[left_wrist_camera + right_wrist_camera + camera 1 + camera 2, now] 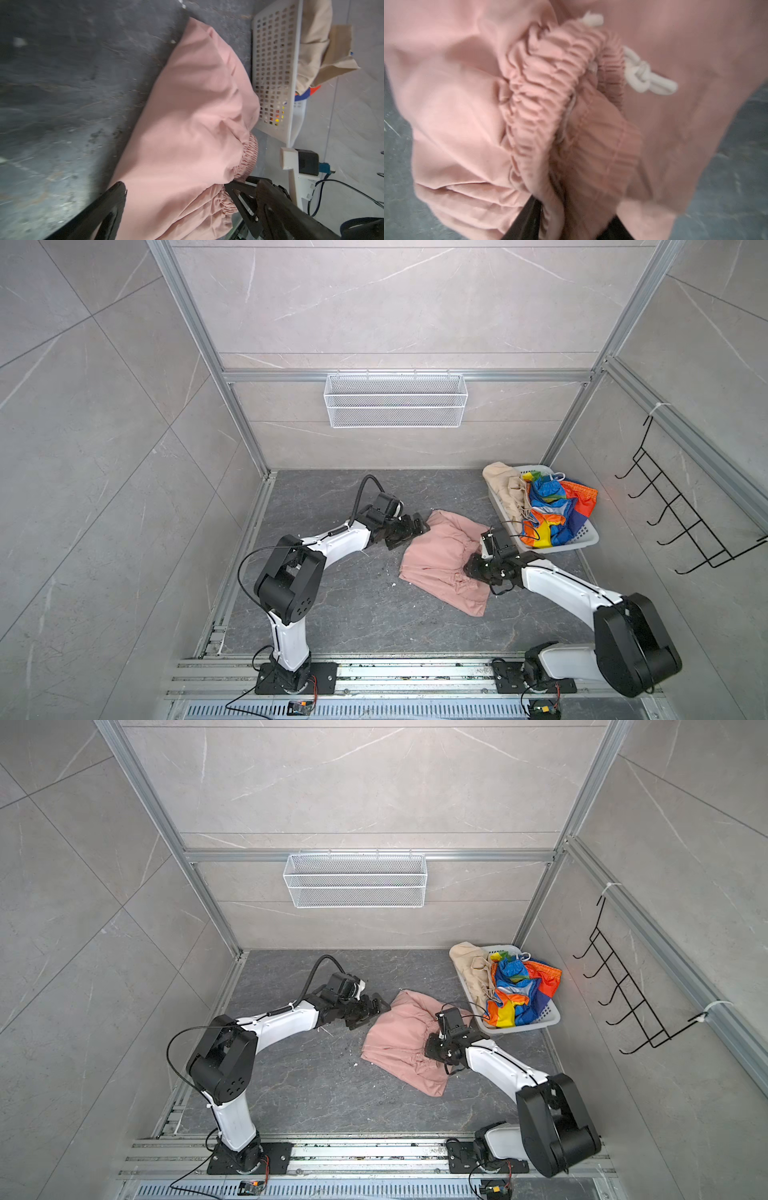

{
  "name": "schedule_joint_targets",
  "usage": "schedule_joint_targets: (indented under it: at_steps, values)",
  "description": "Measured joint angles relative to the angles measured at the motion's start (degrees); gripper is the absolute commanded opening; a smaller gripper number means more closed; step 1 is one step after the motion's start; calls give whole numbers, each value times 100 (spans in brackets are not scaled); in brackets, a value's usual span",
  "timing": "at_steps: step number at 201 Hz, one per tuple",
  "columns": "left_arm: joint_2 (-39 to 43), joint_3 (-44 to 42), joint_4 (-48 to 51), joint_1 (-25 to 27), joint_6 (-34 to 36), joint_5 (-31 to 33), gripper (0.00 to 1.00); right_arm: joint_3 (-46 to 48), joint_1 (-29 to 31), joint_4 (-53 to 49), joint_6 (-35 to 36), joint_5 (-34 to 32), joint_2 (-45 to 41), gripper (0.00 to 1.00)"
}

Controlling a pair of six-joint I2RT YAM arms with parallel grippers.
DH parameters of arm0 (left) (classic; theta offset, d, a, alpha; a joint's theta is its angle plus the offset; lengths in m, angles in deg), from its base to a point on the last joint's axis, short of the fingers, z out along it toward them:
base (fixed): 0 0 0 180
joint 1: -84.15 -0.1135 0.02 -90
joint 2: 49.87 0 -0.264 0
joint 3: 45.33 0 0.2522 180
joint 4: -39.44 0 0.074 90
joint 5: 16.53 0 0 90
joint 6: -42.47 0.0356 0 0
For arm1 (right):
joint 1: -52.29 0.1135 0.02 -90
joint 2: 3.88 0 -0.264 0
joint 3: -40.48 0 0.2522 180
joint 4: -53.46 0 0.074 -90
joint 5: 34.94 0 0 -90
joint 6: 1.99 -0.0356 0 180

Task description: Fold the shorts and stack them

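Observation:
My left gripper is set to close next on the middle of the salmon-pink shorts' edge [413,544] [120,172], the one opposite the gathered waistband.
The salmon-pink shorts [436,568] [395,1044] lie rumpled on the dark floor, mid-scene. My left gripper [413,533] [376,1011] is open at their far left edge, and in the left wrist view its fingers straddle the pink fabric [187,124]. My right gripper [471,566] [432,1048] rests low on the gathered waistband [550,104] by the white drawstring [643,72]. Its two fingers stand apart with loose waistband fabric between them and over the tips. The beige shorts [505,485] [469,965] and the rainbow-striped shorts [548,510] [515,990] sit in the basket.
The white perforated basket [582,541] [544,1019] [274,62] stands at the back right corner, close to the right arm. A white wire basket [395,400] hangs on the back wall and a black hook rack [681,510] on the right wall. Bare floor lies in front of the pink shorts.

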Motion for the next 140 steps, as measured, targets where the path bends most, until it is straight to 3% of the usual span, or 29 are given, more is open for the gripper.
schedule_joint_targets:
  at_steps: [31,60,102,140]
  values:
    - [-229,-195,-413,352,-238,-90,99,-741,-13,-551,35,-280,-509,68]
    - [-468,-540,-649,599,-417,-103,99,-1110,-15,-345,-184,68,-369,75]
    - [-501,-857,-1298,645,-592,-138,100,-1139,-15,721,-638,907,1040,78]
    - [-446,-1025,-1528,647,-568,-125,99,-1095,-197,1108,-501,1027,1926,81]
